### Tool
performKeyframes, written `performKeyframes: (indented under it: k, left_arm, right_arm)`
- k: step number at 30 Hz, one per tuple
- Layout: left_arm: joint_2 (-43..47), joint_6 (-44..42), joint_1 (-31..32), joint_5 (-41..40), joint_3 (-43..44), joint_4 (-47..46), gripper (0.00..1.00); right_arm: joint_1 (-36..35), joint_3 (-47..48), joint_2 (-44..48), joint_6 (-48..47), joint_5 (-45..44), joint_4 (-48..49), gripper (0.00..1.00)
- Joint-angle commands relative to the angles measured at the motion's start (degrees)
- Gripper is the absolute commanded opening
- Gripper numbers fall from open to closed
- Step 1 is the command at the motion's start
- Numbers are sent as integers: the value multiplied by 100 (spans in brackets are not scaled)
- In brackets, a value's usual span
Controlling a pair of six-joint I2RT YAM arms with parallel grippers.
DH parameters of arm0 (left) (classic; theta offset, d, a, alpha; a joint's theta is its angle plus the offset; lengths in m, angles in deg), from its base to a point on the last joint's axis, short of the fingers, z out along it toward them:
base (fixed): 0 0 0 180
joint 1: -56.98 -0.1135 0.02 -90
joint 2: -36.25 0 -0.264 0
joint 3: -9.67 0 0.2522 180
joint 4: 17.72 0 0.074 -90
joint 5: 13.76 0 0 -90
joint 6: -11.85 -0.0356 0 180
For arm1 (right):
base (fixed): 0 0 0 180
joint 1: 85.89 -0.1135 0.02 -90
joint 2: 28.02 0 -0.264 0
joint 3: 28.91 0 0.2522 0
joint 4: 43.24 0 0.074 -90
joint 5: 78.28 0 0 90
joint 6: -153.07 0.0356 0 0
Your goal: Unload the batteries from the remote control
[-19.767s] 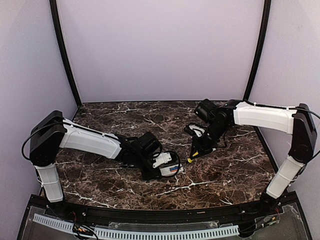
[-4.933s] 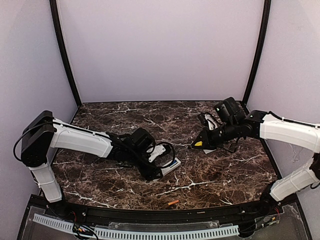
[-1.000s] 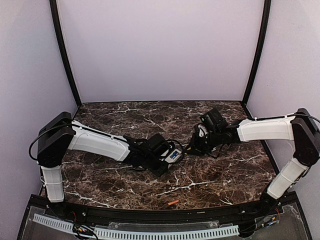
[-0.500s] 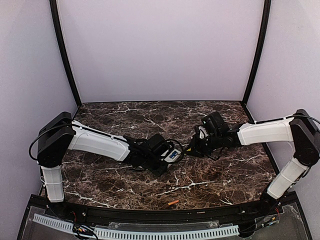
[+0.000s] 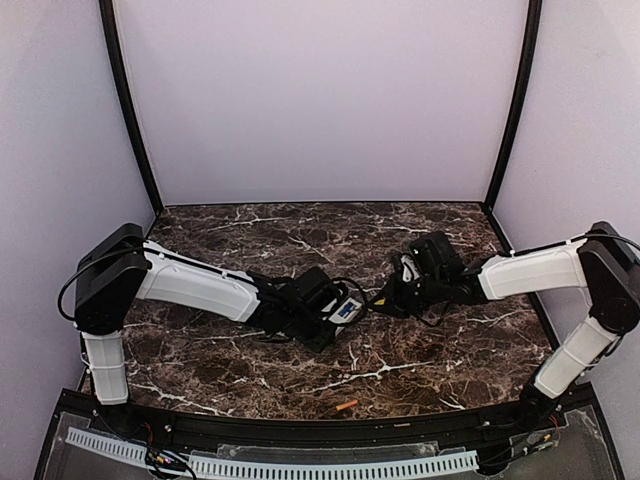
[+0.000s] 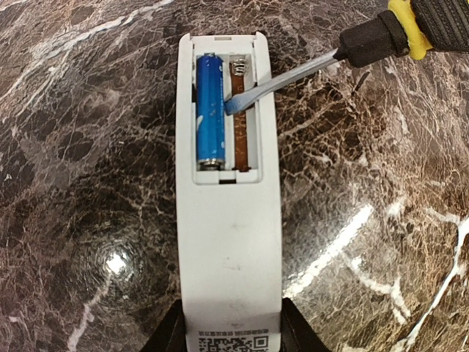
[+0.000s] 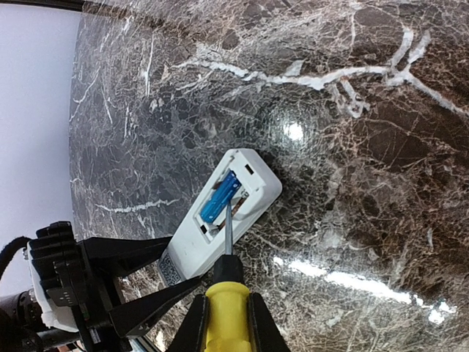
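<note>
My left gripper is to release the white remote control. It will let go of it on the marble (image 5: 225, 304) beneath the white forearm that is behind that gripper.
My left gripper (image 6: 231, 336) is shut on the near end of the white remote control (image 6: 229, 242), which lies back-up on the marble with its battery bay open. The blue battery (image 6: 208, 110) sits in the left slot; the right slot is bare. My right gripper (image 7: 227, 326) is shut on the yellow-handled screwdriver (image 7: 228, 304). The screwdriver's blade tip (image 6: 233, 106) rests in the bare slot against the blue battery's side. In the top view the remote (image 5: 347, 310) lies between both grippers. The orange battery (image 5: 346, 405) lies loose near the table's front edge.
The dark marble table (image 5: 250, 240) is bounded by purple walls at the back and sides and a black rail (image 5: 300, 432) at the front. My left gripper's black fingers (image 7: 132, 253) show in the right wrist view beside the remote.
Over the last second the right arm has moved down, keeping the screwdriver at the remote. The left arm is still. The orange battery reached the table edge between 19.8 and 4.9 s ago.
</note>
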Motion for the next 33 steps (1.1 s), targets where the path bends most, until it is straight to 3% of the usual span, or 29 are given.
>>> performKeyframes:
  k: [1,13,33]
  left_arm:
    - [17,-129,58,347,108,-57,7]
    - [-29,-147,40,471,130,-102,6]
    - [-21,-262,38,404,132,-76,6]
  right_arm:
    - [-20,-264,-139,-30,38,487,0]
    - [23,-494,-370,-110,238,951,0]
    - [41,-243,-327,-369,19,317,0]
